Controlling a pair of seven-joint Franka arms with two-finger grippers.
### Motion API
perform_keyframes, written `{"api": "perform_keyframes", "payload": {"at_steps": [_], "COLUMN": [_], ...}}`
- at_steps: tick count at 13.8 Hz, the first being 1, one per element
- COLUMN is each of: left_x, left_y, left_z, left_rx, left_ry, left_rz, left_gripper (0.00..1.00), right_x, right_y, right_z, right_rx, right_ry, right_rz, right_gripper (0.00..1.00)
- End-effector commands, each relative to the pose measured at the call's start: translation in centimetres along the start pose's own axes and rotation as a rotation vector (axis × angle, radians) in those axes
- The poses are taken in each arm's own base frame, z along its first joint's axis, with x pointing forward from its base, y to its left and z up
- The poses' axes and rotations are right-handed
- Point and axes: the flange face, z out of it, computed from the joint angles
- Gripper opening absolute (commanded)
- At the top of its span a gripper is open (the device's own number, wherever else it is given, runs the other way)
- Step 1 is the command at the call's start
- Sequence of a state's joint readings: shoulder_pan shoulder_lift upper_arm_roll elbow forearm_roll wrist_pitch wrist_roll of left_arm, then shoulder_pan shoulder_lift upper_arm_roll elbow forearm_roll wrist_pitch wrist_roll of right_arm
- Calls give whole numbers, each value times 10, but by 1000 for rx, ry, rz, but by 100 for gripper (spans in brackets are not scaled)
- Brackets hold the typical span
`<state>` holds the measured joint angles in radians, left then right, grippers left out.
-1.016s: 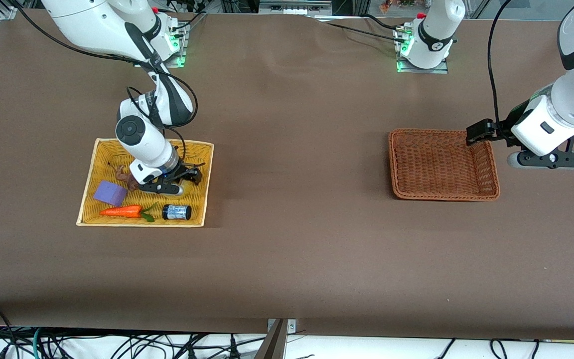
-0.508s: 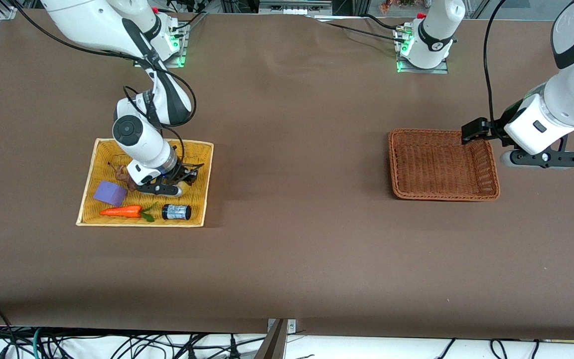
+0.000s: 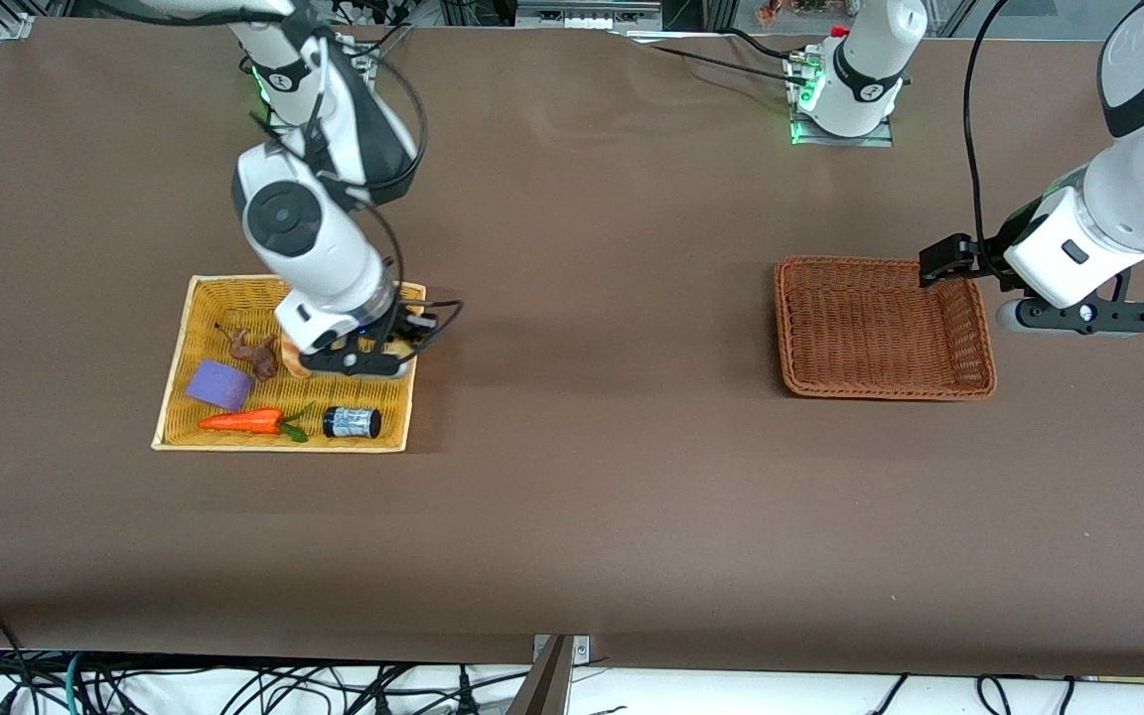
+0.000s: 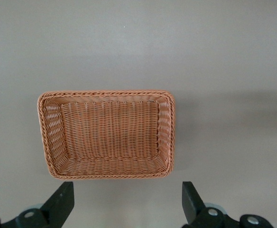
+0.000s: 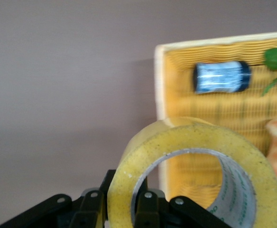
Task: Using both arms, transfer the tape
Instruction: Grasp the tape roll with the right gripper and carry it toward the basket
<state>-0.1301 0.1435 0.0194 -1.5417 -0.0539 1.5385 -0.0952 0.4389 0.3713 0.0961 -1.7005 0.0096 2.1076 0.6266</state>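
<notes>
Next, my right gripper releases the tape, now hanging over the yellow basket's edge, on the bare brown table about midway (image 3: 586, 329) between the yellow and brown baskets.
The tape (image 5: 195, 137), a yellowish translucent roll with a grey-white core, hangs upright over the edge of the yellow basket (image 3: 193, 328) that faces the table's middle. My right gripper (image 5: 121, 209) is shut on the roll's wall, one finger inside the ring and one outside. In the front view the right gripper (image 3: 373, 356) hides most of the roll. My left gripper (image 4: 126, 194) is open and holds nothing. In the front view the left gripper (image 3: 1078, 318) hovers beside the brown basket (image 3: 786, 328), at the left arm's end of the table, and waits.
The yellow basket holds a purple block (image 3: 219, 384), a carrot (image 3: 244, 421), a black cylinder (image 3: 352, 422), a brown figure (image 3: 252, 353) and striped bread (image 3: 292, 359). The brown basket (image 4: 46, 142) has nothing in it. Bare brown table lies between the two baskets.
My right gripper closed on the tape, lifted it out of the yellow basket and carried it toward the basket's edge nearest the table's middle. The left arm barely moved.
</notes>
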Motion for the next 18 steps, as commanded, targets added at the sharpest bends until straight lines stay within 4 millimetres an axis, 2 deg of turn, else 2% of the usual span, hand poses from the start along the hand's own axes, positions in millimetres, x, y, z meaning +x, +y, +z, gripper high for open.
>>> {"api": "perform_keyframes", "payload": {"at_steps": [1, 4, 6, 8, 10, 17, 18], "left_x": [0, 0, 0, 0, 0, 0, 0], "left_y": [2, 2, 2, 2, 2, 2, 2], "left_z": [-6, -6, -6, -6, -7, -7, -7], "left_rx": [13, 13, 13, 13, 13, 13, 13], "left_ry": [-1, -1, -1, -1, 1, 1, 1], "left_rz": [-6, -6, -6, -6, -6, -6, -6], "left_gripper": [100, 100, 100, 100, 100, 100, 100], "right_x": [-13, -43, -77, -103, -115, -131, -132], "right_y": [-75, -143, -194, -228, -239, -246, -245], "right_z": [12, 25, 49, 76, 97, 180, 189], "right_rx": [5, 36, 46, 58, 68, 58, 51], "right_ry": [-5, 4, -2, -2, -2, -17, -22], "right_rz": [45, 94, 104, 129, 113, 94, 93], "right_gripper": [0, 0, 0, 0, 0, 0, 3]}}
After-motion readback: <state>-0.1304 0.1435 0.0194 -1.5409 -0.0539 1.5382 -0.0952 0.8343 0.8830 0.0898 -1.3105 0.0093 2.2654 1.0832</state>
